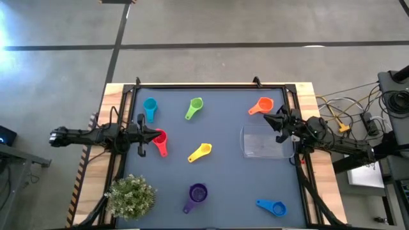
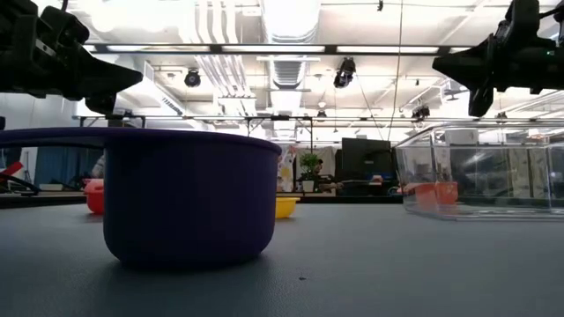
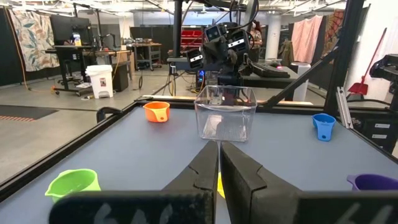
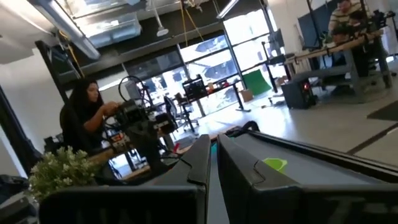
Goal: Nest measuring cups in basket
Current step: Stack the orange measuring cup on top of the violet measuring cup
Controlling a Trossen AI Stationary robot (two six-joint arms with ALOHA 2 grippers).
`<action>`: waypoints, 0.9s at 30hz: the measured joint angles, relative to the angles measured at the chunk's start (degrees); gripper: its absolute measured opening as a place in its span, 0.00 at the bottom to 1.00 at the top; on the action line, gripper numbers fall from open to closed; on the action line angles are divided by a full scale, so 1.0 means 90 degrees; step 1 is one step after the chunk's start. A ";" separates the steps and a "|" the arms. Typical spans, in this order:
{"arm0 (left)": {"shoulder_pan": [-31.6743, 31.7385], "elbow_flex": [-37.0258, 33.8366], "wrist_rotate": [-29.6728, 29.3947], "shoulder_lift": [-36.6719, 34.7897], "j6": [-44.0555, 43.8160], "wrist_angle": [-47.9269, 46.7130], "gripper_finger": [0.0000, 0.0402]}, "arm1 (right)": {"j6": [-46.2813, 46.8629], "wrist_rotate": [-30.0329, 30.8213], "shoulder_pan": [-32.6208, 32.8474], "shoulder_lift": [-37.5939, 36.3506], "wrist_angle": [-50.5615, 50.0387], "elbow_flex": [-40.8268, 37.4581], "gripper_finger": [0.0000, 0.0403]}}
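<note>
The right gripper needs to next grip the orange cup's near-side rim [image 1: 262, 110], near where the cup's handle starts.
Seven measuring cups lie apart on the dark mat: teal [image 1: 150, 108], green [image 1: 194, 108], orange [image 1: 262, 106], red [image 1: 160, 142], yellow [image 1: 200, 152], purple [image 1: 196, 195] and blue [image 1: 273, 207]. The clear basket [image 1: 265, 142] stands on the mat at the right with nothing in it. My left gripper [image 1: 153, 135] is shut and empty, raised above the mat beside the red cup. My right gripper [image 1: 268, 119] is barely open and empty, raised over the basket's far edge, near the orange cup. In the low view both grippers hang high, the left [image 2: 88, 75] and the right [image 2: 467, 66].
A green potted plant [image 1: 131, 197] stands at the mat's near left corner. A black frame [image 1: 211, 85] edges the mat. Cables and gear [image 1: 358, 121] lie off the table's right side. A person [image 4: 84, 112] sits beyond the table's left side.
</note>
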 joint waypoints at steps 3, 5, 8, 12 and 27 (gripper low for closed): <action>0.0000 0.0000 0.0000 0.0000 0.0000 0.0001 0.00 | -0.0016 0.0051 0.0002 0.0043 -0.0255 0.0105 0.04; 0.0000 0.0000 0.0000 0.0000 0.0000 0.0000 0.00 | -0.0130 0.0336 0.0002 0.0121 -0.0545 0.0359 0.04; 0.0000 0.0000 -0.0002 0.0000 0.0000 0.0001 0.00 | -0.0569 0.1172 0.0002 0.0379 -0.1351 0.0949 0.04; 0.0000 0.0000 0.0000 0.0000 0.0000 0.0002 0.00 | -0.1011 0.1831 -0.0001 0.1124 -0.2165 0.1864 0.07; 0.0000 0.0000 0.0000 -0.0001 0.0000 0.0001 0.00 | -0.2220 0.1844 -0.0094 0.5315 -0.5469 0.5217 0.39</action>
